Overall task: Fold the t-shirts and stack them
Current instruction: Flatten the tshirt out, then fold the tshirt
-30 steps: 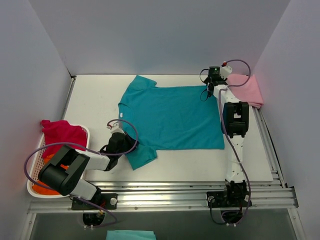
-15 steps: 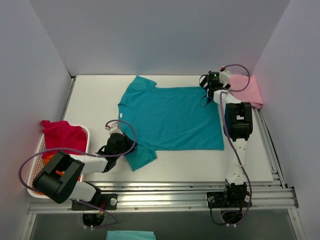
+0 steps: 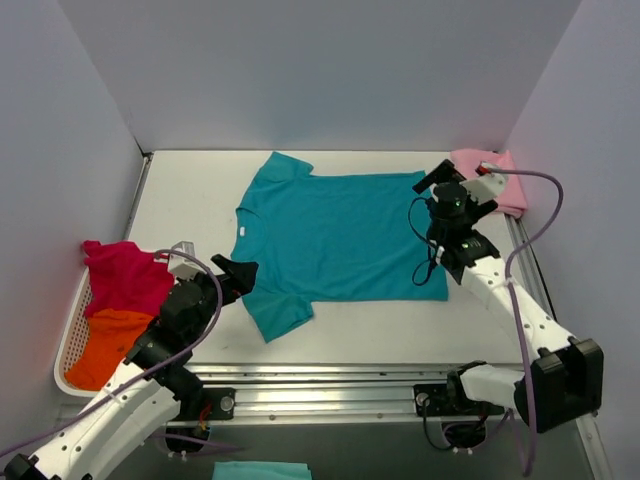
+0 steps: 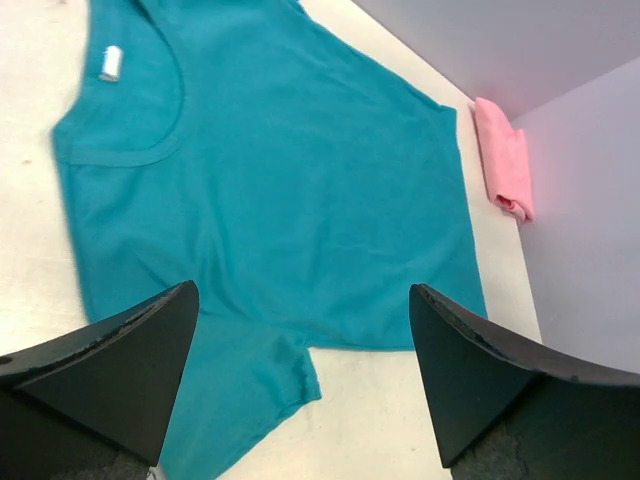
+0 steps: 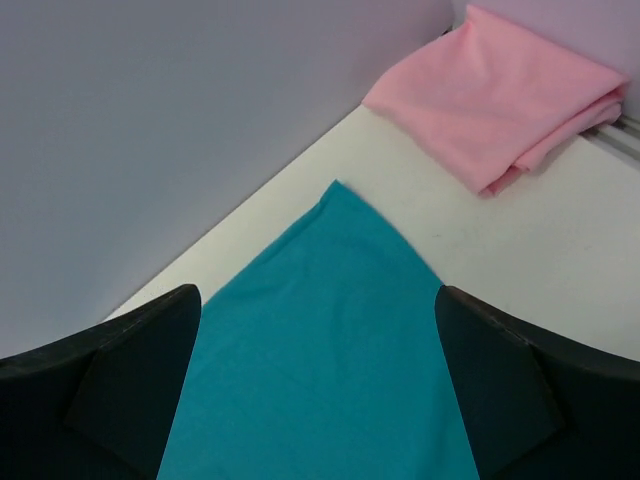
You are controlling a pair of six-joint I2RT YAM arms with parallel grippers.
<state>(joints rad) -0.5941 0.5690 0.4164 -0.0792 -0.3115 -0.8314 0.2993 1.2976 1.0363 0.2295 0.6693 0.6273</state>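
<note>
The teal t-shirt's near hem corner (image 3: pixel 445 298) is the next place for my right gripper to go and close, while the far hem corner stays flat.
A teal t-shirt (image 3: pixel 340 235) lies spread flat on the table, collar to the left and hem to the right. My left gripper (image 3: pixel 238 272) hovers open above the near sleeve (image 4: pixel 240 390), nothing between its fingers; its midpoint in the left wrist view is over teal cloth (image 4: pixel 302 292). My right gripper (image 3: pixel 448 184) hangs open over the shirt's far hem corner (image 5: pixel 335 190), also empty (image 5: pixel 318 295). A folded pale pink t-shirt (image 3: pixel 495 180) rests at the back right corner (image 5: pixel 500 95). A magenta-red t-shirt (image 3: pixel 125 275) drapes over the basket and an orange one (image 3: pixel 105 345) lies inside.
The white plastic basket (image 3: pixel 62 372) stands at the table's left edge. Grey walls close the table on the left, back and right. Metal rails (image 3: pixel 350 385) run along the front edge and right side. A teal cloth (image 3: pixel 250 470) shows below the table front.
Both arms drew back from the teal shirt and rose. The left gripper opened and let go of the near sleeve. The right gripper left the far hem corner, opening wider.
</note>
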